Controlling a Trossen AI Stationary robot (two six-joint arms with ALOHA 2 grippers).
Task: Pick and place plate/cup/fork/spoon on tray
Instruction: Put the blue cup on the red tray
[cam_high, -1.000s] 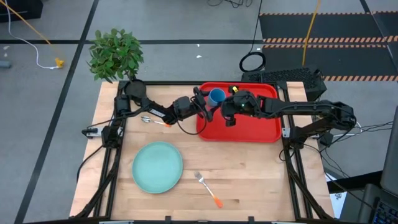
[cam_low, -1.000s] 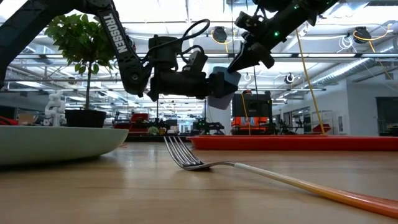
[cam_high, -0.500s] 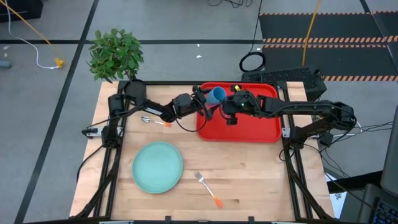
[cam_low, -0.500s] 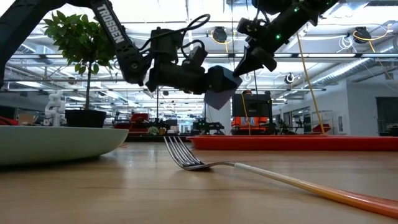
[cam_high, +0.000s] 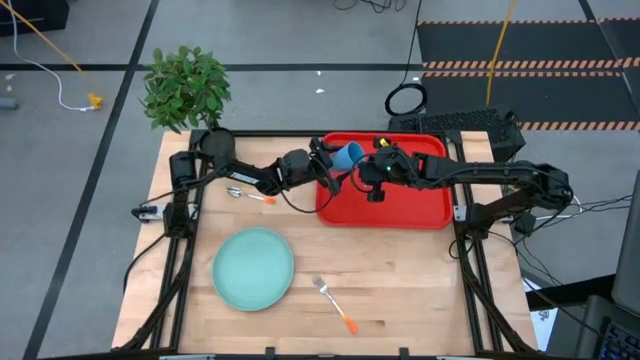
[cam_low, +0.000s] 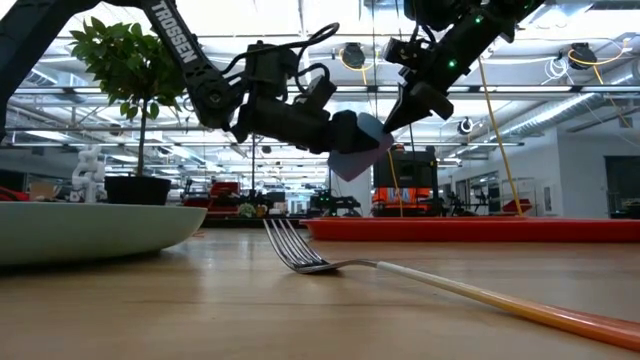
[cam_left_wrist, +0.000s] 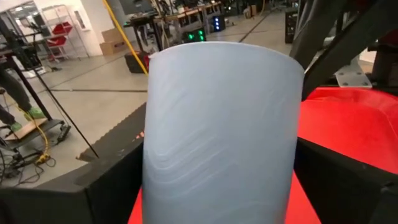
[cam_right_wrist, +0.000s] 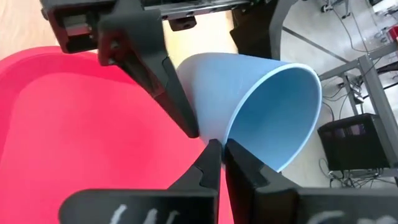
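Observation:
The tilted cup is pinched only by its rim in my right gripper, so that gripper should back off, let my left gripper turn the cup upright, and then grip around the cup's body (cam_right_wrist: 221, 81).
My left gripper (cam_high: 333, 163) is shut on the bright blue cup (cam_high: 349, 154) and holds it in the air over the far left part of the red tray (cam_high: 410, 205). The cup is tilted, its mouth turned to my right gripper (cam_high: 368, 166), whose fingers close on the cup's rim. The pale teal plate (cam_high: 253, 267) rests on the table at the near left. The orange-handled fork (cam_high: 335, 303) lies to the right of the plate, and the spoon (cam_high: 250, 194) lies at the left of the tray. My left gripper pinches the cup's side wall (cam_left_wrist: 155, 186) between its two fingers (cam_left_wrist: 106, 193), one on each side, coming level from the table's left. The cup is lifted clear of the tray and tilted (cam_low: 358, 150). My right gripper pinches the cup's wall at the rim (cam_right_wrist: 231, 134), one finger (cam_right_wrist: 208, 158) outside and one (cam_right_wrist: 242, 163) inside the mouth. It holds only at the fingers' free ends. It comes from the table's right, slanting down.
A potted plant (cam_high: 186, 88) stands at the table's far left corner. The red tray's floor (cam_right_wrist: 74, 143) below the cup is bare. The table's near right part is open wood (cam_high: 420, 290).
My left gripper has turned and tipped the cup from nearly upright to slanting, its mouth now toward my right gripper. The cup stays in the air over the tray's far left part. My right gripper has kept close by the cup's rim.

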